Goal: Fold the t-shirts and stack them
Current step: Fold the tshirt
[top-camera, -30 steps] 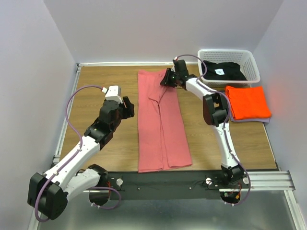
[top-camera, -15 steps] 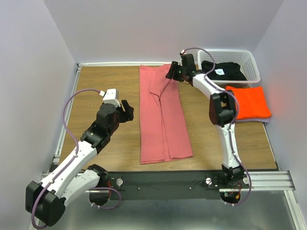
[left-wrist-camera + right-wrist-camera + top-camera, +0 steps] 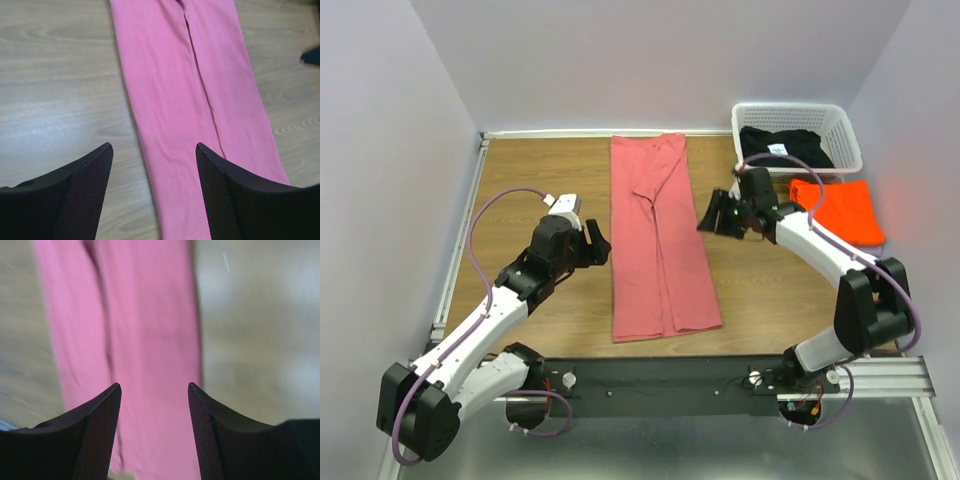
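Next, I close my right gripper on the near corner [image 3: 720, 325] of the pink-red t-shirt, toward the orange t-shirt.
The pink-red t-shirt [image 3: 658, 240] lies flat on the table as a long narrow strip, both sides folded in; it also shows in the left wrist view [image 3: 190, 90] and the right wrist view [image 3: 145, 340]. The orange t-shirt [image 3: 840, 210] lies folded at the right. The black t-shirt [image 3: 782, 147] with a white label sits in the basket. My left gripper [image 3: 597, 243] is open and empty just left of the pink shirt's left edge [image 3: 155, 165]. My right gripper [image 3: 712, 216] is open and empty just right of the shirt, above it [image 3: 155, 405].
The white lattice basket [image 3: 845, 125] stands at the back right corner. A grey cloth edge shows under the orange shirt. Walls enclose the wooden table on three sides. A black rail [image 3: 660, 375] runs along the near edge.
My right gripper has let go of the pink shirt's top right part and pulled back toward the near right. The shirt's top now lies flat. My left gripper moved slightly toward the shirt.
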`<action>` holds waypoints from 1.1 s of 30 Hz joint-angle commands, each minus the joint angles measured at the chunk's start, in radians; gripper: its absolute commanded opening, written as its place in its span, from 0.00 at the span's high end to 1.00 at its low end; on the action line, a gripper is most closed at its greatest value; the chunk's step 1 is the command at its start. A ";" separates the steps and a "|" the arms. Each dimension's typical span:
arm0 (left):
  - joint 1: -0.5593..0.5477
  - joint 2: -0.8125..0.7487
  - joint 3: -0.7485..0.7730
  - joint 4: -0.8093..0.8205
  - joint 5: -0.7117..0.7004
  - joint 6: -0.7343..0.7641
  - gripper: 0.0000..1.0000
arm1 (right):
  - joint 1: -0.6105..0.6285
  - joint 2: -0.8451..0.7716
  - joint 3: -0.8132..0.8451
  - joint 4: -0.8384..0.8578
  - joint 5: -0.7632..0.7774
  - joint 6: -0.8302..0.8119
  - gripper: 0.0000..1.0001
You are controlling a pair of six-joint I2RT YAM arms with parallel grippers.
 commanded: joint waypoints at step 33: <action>-0.076 0.090 -0.118 -0.306 0.190 -0.301 0.25 | 0.031 -0.219 -0.620 -0.145 -0.257 0.096 0.53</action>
